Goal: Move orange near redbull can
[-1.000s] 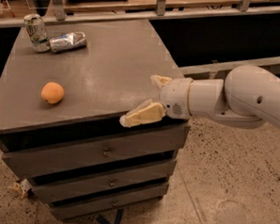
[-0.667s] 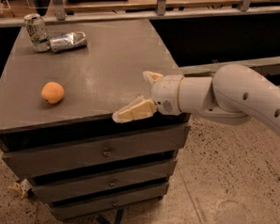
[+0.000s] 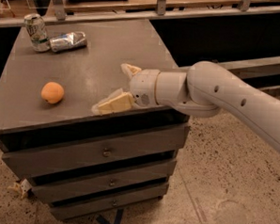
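Observation:
I need to next move my gripper over to the orange on top of the grey cabinet and close it around the orange's middle (image 3: 52,92).
The orange (image 3: 52,92) lies on the left front part of the grey cabinet top (image 3: 87,50). The redbull can (image 3: 68,41), silver and crinkled, lies on its side at the far left back, next to an upright green-and-white can (image 3: 36,32). My gripper (image 3: 114,86) hangs over the front middle of the top, to the right of the orange and apart from it. It is open and empty, with one cream finger (image 3: 113,103) low near the front edge and the other finger (image 3: 130,69) farther back.
The cabinet has drawers (image 3: 100,154) below its front edge. A dark counter with a rail (image 3: 220,9) runs behind and to the right. The speckled floor (image 3: 220,193) lies to the right.
My gripper and arm have moved left over the cabinet top, closer to the orange. The orange and both cans have not moved.

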Robot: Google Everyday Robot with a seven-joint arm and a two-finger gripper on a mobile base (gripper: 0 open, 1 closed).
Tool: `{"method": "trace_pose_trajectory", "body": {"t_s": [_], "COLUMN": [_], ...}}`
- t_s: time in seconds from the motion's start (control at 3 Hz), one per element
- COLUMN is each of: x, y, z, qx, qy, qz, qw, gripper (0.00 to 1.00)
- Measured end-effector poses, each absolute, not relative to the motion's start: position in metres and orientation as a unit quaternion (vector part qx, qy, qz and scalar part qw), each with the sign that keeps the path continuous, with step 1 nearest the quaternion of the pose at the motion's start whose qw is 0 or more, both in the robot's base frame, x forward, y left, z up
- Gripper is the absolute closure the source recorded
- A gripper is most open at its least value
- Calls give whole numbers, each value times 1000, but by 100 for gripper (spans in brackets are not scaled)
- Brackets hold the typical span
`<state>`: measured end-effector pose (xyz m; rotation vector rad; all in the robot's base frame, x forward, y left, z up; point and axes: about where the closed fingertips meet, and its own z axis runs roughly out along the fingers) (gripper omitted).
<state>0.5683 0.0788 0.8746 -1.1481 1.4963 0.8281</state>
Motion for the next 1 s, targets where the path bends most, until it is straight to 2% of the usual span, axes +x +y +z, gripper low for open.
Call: {"method": "trace_pose_trajectory", "body": {"t_s": [1.0], "x": [571], "y": [171], "z": [850], "qx": [-508], "qy": [577], "qz": [391], "qw": [506], "gripper": [0]}}
